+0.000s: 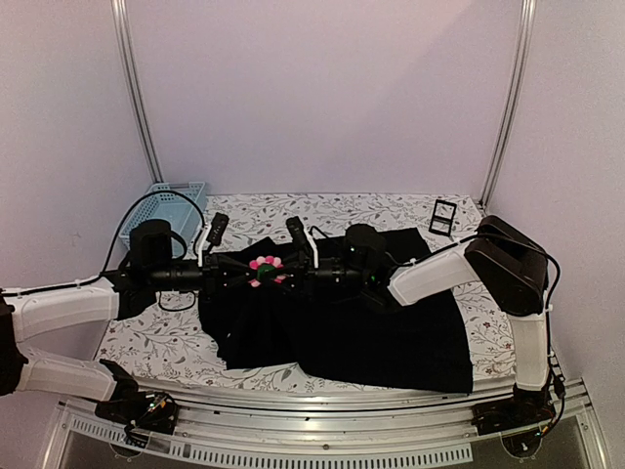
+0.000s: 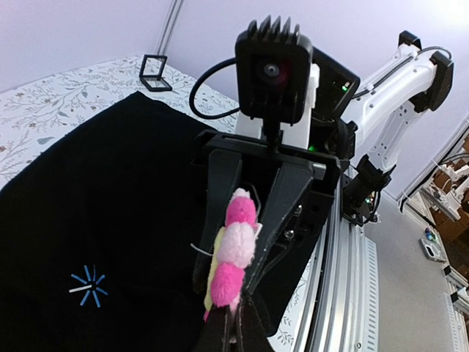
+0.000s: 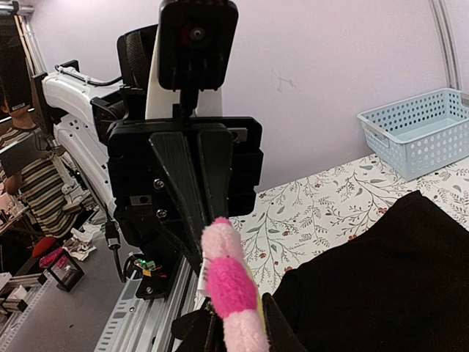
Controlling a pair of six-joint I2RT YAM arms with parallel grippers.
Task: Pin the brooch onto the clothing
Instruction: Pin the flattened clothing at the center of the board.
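I need to take the near petals [image 1: 264,282] with my left gripper while my right gripper steadies the brooch, as my left gripper holds the brooch's side edge straight across from my right gripper.
The brooch [image 1: 265,269], a fluffy flower with pink petals and a yellowish backing, hangs in the air above the clothing [image 1: 371,332]. Both arms meet at it. My left gripper [image 1: 246,272] comes in from the left and is shut on one edge of the brooch [image 2: 236,249]. From the right, my right gripper [image 1: 288,273] has its fingers pressed against both sides of the brooch [image 3: 231,286]. The clothing [image 2: 95,198] is a black shirt spread flat, with a small blue star emblem [image 2: 89,285] showing on its chest.
A light-blue basket [image 1: 176,200] stands at the back left of the floral-patterned table [image 1: 156,337]. A small black stand [image 1: 442,217] sits at the back right, beyond the shirt. Metal rails run along the table's near edge.
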